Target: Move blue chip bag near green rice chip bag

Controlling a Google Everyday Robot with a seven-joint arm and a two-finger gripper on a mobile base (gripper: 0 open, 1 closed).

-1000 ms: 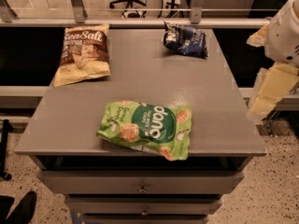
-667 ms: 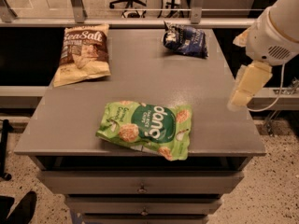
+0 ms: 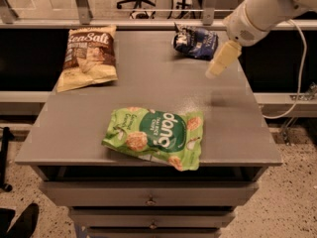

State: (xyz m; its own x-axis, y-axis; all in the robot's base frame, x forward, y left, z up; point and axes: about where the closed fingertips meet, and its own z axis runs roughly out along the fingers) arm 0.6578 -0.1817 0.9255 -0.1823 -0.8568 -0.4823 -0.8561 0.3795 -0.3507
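The blue chip bag has to move near the green rice chip bag, so my gripper needs to next go to the edge of the blue chip bag (image 3: pixel 197 42) and close there.
The blue chip bag (image 3: pixel 195 41) is a small crinkled navy bag lying at the far right of the grey table top (image 3: pixel 148 88). The green rice chip bag (image 3: pixel 155 137) with white "dang" lettering lies flat near the table's front edge, in the middle. My gripper (image 3: pixel 218 66) hangs from the white arm coming in from the upper right. It hovers above the table just right of and a little nearer than the blue bag, not touching it.
A tan-and-brown "Sea Salt" bag (image 3: pixel 88 56) lies at the far left of the table. Drawers (image 3: pixel 148 200) sit under the front edge. A railing runs behind the table, and a cable hangs at the right.
The arm has swung in from the right edge toward the upper left, bringing the gripper over the table close to the blue bag. The bags have not moved.
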